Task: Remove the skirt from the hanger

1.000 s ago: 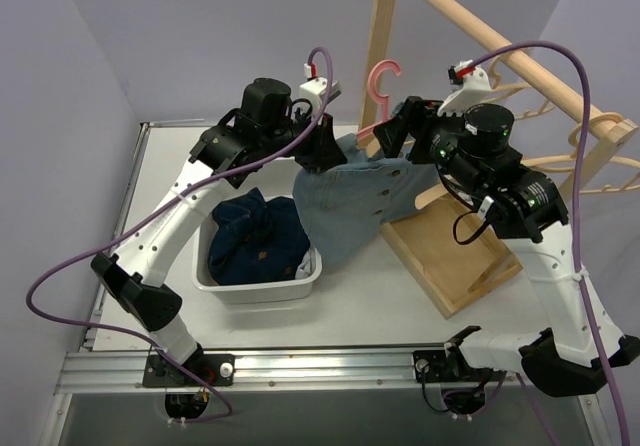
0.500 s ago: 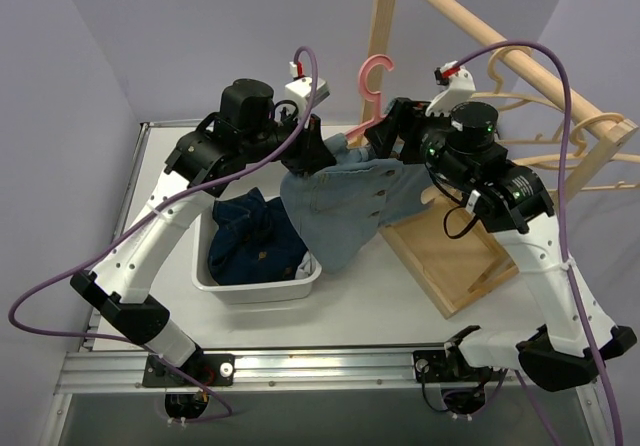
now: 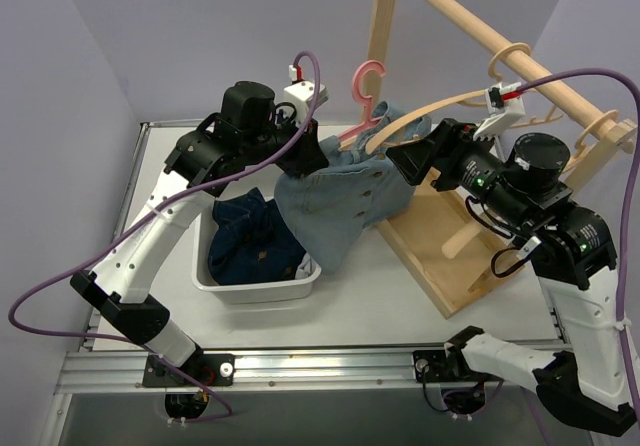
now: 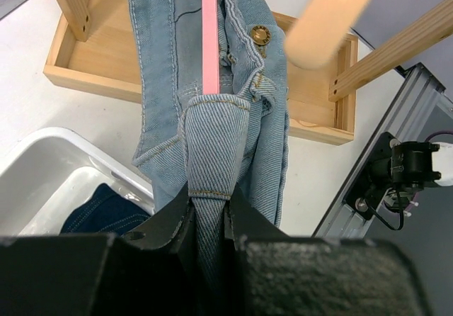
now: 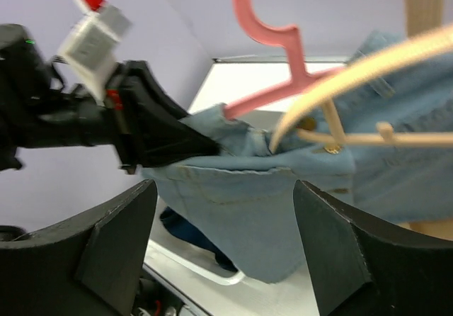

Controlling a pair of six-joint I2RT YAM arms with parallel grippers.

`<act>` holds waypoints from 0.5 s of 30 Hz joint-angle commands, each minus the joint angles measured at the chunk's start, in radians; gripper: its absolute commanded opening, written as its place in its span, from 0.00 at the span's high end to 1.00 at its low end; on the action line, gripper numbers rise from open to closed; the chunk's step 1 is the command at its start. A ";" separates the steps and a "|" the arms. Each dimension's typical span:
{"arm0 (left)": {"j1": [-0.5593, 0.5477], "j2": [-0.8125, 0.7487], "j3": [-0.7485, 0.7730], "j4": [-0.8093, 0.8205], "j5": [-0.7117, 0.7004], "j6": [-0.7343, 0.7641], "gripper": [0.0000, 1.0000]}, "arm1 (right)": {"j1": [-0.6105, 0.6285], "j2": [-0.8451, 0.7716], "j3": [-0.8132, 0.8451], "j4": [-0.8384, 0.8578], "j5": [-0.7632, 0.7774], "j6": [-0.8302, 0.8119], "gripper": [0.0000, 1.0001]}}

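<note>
My left gripper is holding the skirt's fold, with the pink hanger's arm running into it, so my right gripper should take the hanger's neck (image 3: 367, 115) before my left gripper opens.
The light blue denim skirt (image 3: 340, 201) hangs off the pink hanger (image 3: 362, 84), whose arm runs down into the waistband (image 4: 209, 40). My left gripper (image 3: 312, 158) is shut on a fold of the skirt's waistband (image 4: 209, 210), left of the hanger. My right gripper (image 3: 398, 159) is to the right of the skirt. Its fingers stand wide open (image 5: 225, 185) and hold nothing. Beyond them are the skirt (image 5: 255, 210) and the pink hanger (image 5: 272, 40).
A wooden hanger (image 3: 430, 111) hooked on the wooden rack's rail (image 3: 470, 26) arcs over my right gripper, its end at the skirt's waist. The rack's base tray (image 3: 450, 256) lies on the right. A white bin (image 3: 262, 291) holding dark denim (image 3: 255, 241) sits under the skirt's left side.
My left gripper has drawn the skirt and pink hanger a little to the left. My right arm has pulled back to the right, off the hanger, and a wooden hanger now crosses above it.
</note>
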 commanded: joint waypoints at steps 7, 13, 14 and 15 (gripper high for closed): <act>-0.001 -0.099 0.048 0.103 -0.090 0.017 0.98 | 0.004 0.171 0.163 0.219 -0.177 -0.023 0.28; -0.001 -0.108 0.087 0.070 -0.048 0.026 0.98 | 0.005 0.278 0.214 0.256 -0.113 -0.065 0.28; -0.002 -0.114 0.091 0.066 -0.044 0.026 0.98 | 0.004 0.288 0.219 0.249 -0.088 -0.091 0.28; -0.001 -0.114 0.097 0.060 -0.039 0.028 0.98 | 0.005 0.303 0.220 0.241 -0.068 -0.106 0.28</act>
